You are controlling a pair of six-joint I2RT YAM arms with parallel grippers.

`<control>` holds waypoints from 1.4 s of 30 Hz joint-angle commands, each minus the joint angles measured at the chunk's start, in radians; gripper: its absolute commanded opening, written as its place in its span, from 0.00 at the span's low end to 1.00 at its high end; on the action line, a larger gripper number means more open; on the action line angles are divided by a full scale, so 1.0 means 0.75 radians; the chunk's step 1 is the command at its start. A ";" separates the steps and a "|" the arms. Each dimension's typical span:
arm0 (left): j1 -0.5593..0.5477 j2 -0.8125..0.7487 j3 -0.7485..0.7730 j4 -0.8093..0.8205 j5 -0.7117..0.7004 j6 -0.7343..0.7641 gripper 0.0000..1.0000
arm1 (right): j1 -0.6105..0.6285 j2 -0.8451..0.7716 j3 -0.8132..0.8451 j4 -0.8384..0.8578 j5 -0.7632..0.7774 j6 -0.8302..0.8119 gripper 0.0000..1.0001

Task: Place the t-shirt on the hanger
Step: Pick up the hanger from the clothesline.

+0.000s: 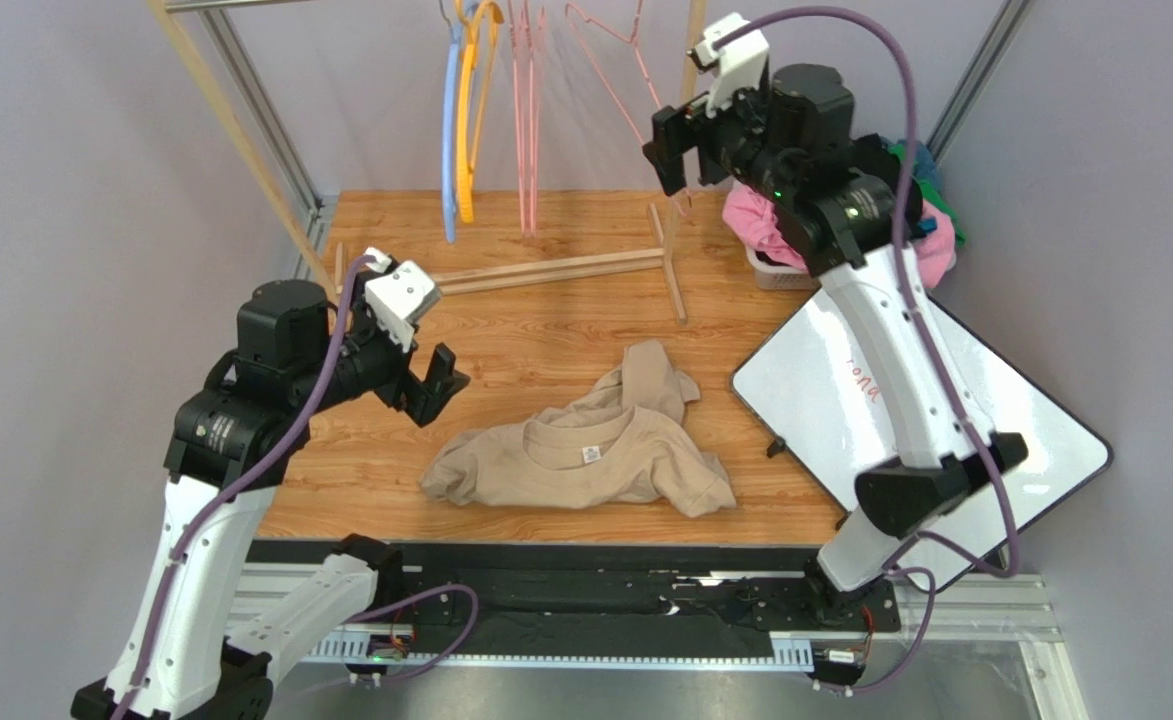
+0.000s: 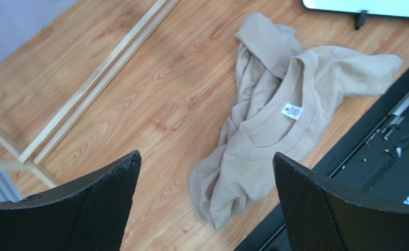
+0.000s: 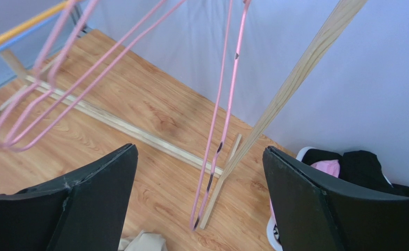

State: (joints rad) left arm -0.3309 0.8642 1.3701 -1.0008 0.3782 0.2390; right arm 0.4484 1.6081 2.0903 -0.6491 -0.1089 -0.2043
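Observation:
My right gripper is to close next on the sloping side of the pink hanger [image 1: 657,102] [image 3: 223,128] nearest the white basket, below the hanger's hook.
The tan t-shirt [image 1: 592,446] lies crumpled on the wooden table, its white neck label up; it also shows in the left wrist view [image 2: 274,120]. My left gripper [image 1: 435,386] is open and empty, hovering just left of the shirt's left sleeve [image 2: 232,193]. Thin pink wire hangers [image 1: 607,60] hang from the rack at the back. My right gripper [image 1: 670,150] is open and empty, raised near the rightmost pink hanger [image 3: 219,141], which hangs between its fingers in the right wrist view without touching them.
A blue hanger [image 1: 450,120] and an orange hanger [image 1: 472,113] hang left of the pink ones. The wooden rack's base bars [image 1: 547,272] lie on the table. A white basket [image 1: 773,263] of clothes stands back right. A whiteboard [image 1: 908,398] lies at right.

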 commanded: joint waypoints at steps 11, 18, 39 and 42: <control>0.006 0.005 -0.015 0.011 -0.193 -0.133 0.99 | -0.021 0.388 0.209 0.182 0.108 -0.016 0.60; 0.006 0.005 -0.043 0.029 -0.253 -0.133 0.99 | -0.025 0.355 0.183 0.282 0.143 -0.026 0.00; 0.006 -0.013 -0.053 0.044 -0.257 -0.116 0.99 | -0.056 0.012 -0.197 0.457 0.037 -0.002 0.00; 0.006 -0.017 -0.043 0.021 -0.157 -0.073 0.99 | -0.058 -0.109 -0.312 0.387 -0.006 0.027 0.00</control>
State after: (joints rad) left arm -0.3309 0.8688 1.3285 -0.9974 0.1913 0.1627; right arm 0.4107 1.6634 1.9152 -0.3752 -0.0616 -0.2173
